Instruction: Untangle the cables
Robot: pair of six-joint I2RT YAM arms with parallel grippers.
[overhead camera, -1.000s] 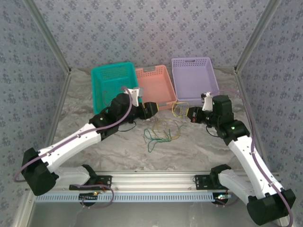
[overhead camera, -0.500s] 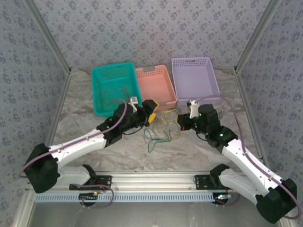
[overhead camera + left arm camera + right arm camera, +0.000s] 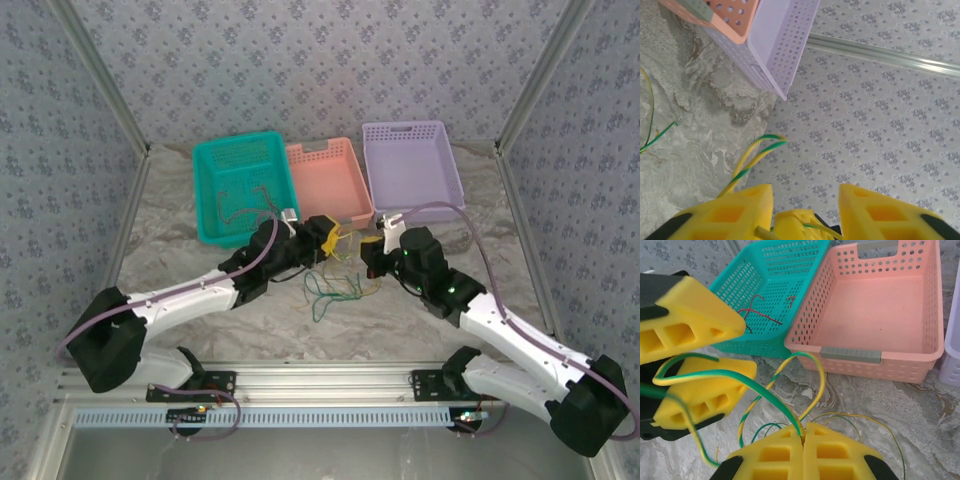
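The striped cable is pinched by my right gripper where its loops meet, so that gripper should open and take the striped cable near its loose end (image 3: 714, 359) before my left gripper pulls.
The cables lie as a loose green and yellow tangle (image 3: 338, 288) on the marbled table between the two arms. My right gripper (image 3: 804, 430) is shut on a green-yellow striped cable (image 3: 821, 385), which loops up in front of the pink basket. The same cable passes through the gap of my left gripper (image 3: 747, 347), whose yellow fingers stand apart around it. In the left wrist view that gripper (image 3: 805, 192) shows a wide gap, with the striped cable (image 3: 754, 145) arching off its left finger. From above, the left gripper (image 3: 327, 238) and right gripper (image 3: 372, 250) nearly meet.
Three baskets stand at the back: teal (image 3: 205, 190) with a thin reddish wire (image 3: 760, 315) inside, pink (image 3: 325, 180), and purple (image 3: 410, 165). Patterned walls enclose the table. An aluminium rail (image 3: 330, 385) runs along the near edge.
Both arms have swung in toward the table's middle. The right gripper has carried its cable left and nearer. The left gripper's jaws opened wider, then narrowed around the striped cable.
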